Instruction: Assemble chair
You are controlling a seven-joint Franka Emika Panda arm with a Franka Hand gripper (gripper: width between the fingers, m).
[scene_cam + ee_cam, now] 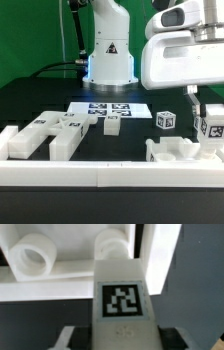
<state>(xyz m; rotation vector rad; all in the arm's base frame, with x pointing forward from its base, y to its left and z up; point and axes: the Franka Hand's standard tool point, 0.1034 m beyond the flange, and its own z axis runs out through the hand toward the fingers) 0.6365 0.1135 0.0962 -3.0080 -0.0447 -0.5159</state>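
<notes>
Next, my gripper releases the white chair post, now held upright above that part, upright in the white chair part's rounded loop (210,153) (113,251) just below it.
My gripper (209,110) is at the exterior view's right, shut on a white chair post (212,128) with a black-and-white tag. It holds the post upright just above a white chair part (176,151) that lies by the front rail. In the wrist view the post (124,294) fills the middle between my gripper's (124,338) two fingers. Past its end lies the white part with two rounded loops (36,258). More white chair slabs and bars (45,134) lie at the exterior view's left. A small block (111,124) and a tagged cube (166,121) stand mid-table.
The marker board (100,108) lies flat on the black table behind the parts. A white border rail (100,176) runs along the front edge. The robot's base (108,55) stands at the back in front of a green backdrop.
</notes>
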